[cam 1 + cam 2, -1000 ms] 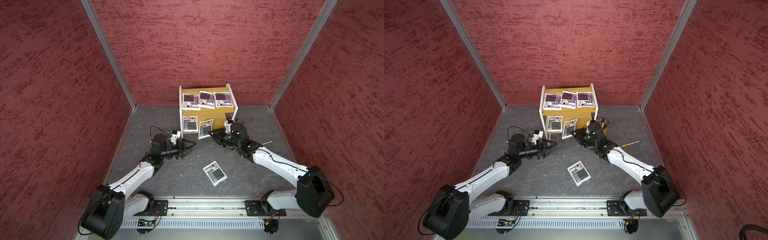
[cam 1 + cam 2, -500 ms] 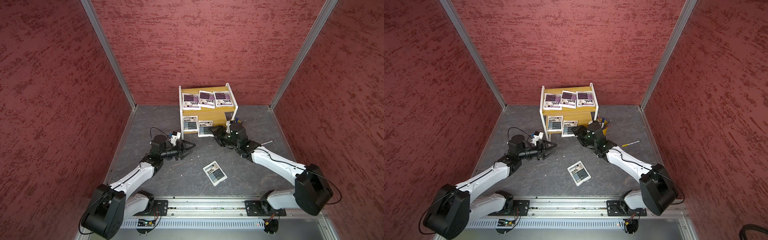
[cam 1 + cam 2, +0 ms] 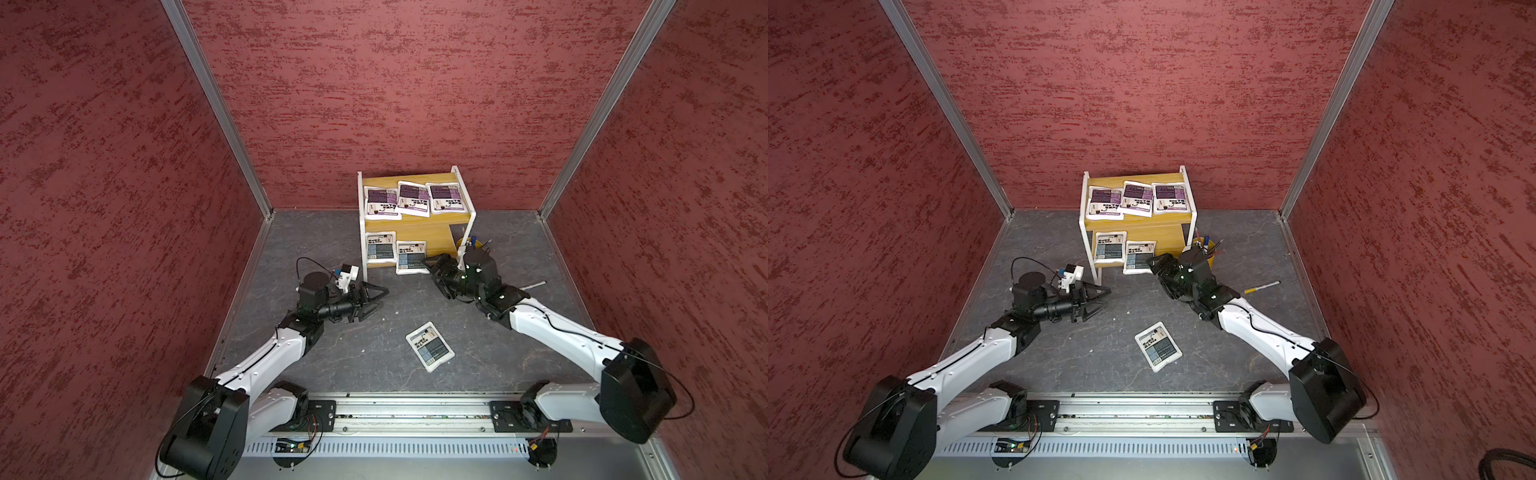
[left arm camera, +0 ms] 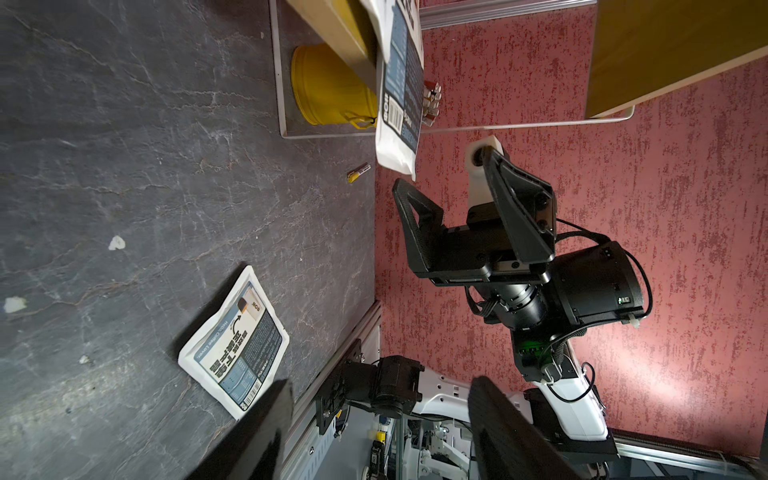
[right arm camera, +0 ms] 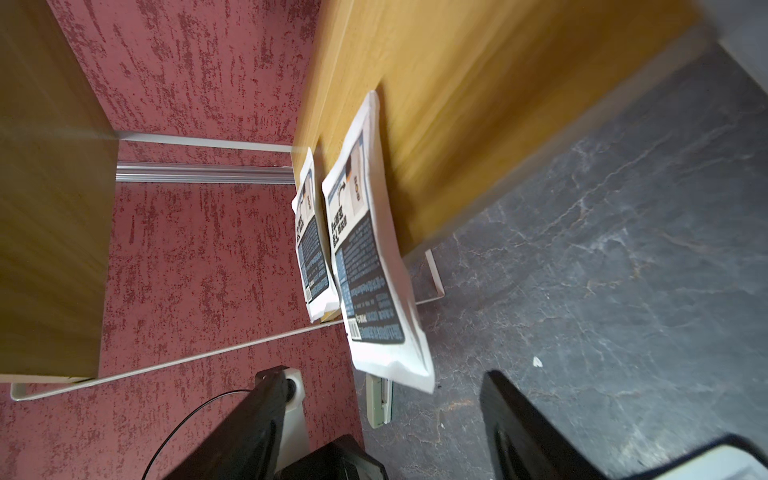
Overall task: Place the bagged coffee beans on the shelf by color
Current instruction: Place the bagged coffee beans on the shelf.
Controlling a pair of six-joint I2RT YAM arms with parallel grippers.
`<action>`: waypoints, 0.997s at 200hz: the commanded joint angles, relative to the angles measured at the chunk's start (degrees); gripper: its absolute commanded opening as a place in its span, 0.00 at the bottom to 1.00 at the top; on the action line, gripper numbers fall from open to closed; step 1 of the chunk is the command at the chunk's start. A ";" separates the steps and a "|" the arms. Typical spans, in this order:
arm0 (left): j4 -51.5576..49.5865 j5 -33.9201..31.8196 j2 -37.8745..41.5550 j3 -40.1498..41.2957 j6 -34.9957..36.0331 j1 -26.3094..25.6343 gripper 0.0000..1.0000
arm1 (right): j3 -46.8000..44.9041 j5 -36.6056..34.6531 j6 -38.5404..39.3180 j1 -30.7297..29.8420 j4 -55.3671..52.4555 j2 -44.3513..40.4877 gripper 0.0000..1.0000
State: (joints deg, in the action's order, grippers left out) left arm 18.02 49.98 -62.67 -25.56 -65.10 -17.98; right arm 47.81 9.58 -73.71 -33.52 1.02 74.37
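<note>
The second grey-blue bag sticks out over the lower board's front edge, so the robot's right gripper should close empty, press against the bag's near edge (image 3: pixel 1138 270) and push the bag deeper first.
The shelf (image 3: pixel 380 183) stands at the back, with three purple bagged coffee beans (image 3: pixel 412 198) on its upper board. Two grey-blue bags (image 3: pixel 380 250) (image 3: pixel 411 256) lie side by side on the lower board. The second bag (image 5: pixel 370 266) overhangs the front edge. My right gripper (image 3: pixel 429 269) (image 5: pixel 384 382) is open just off that bag's near edge, with neither finger touching it. A third grey-blue bag (image 3: pixel 430 345) (image 4: pixel 235 340) lies flat on the floor. My left gripper (image 3: pixel 383 300) (image 4: pixel 380 386) hovers open and empty left of the shelf.
A yellow pen cup (image 3: pixel 1208 249) (image 4: pixel 328 91) stands at the shelf's right leg, right behind my right wrist. A loose pen (image 3: pixel 1262 286) lies on the floor to the right. Red walls close three sides and a metal rail (image 3: pixel 415 415) runs along the front.
My right gripper has opened and let go of the grey-blue bag, which was tilted at the shelf's front and now lies on the lower board. The left arm has barely moved.
</note>
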 commanded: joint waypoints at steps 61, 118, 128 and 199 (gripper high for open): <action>-6.03 2.12 7.95 3.34 1.23 4.71 0.68 | -2.30 -1.51 4.93 -4.92 -9.10 -6.47 0.70; -12.36 2.21 13.62 4.99 2.29 7.11 0.66 | 0.93 1.89 6.39 -5.94 -5.67 0.23 0.25; -13.28 2.29 14.38 4.99 2.41 7.51 0.66 | 1.65 2.32 6.62 -5.92 -5.11 1.92 0.16; -23.09 2.98 17.95 4.38 6.66 10.90 0.65 | 7.75 3.95 7.87 -5.98 -4.17 11.53 0.08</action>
State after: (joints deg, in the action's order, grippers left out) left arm -0.30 52.12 -45.93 -20.97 -61.73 -8.27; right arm 52.80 12.53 -67.02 -39.22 -5.13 83.13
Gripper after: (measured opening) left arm 0.650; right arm 0.083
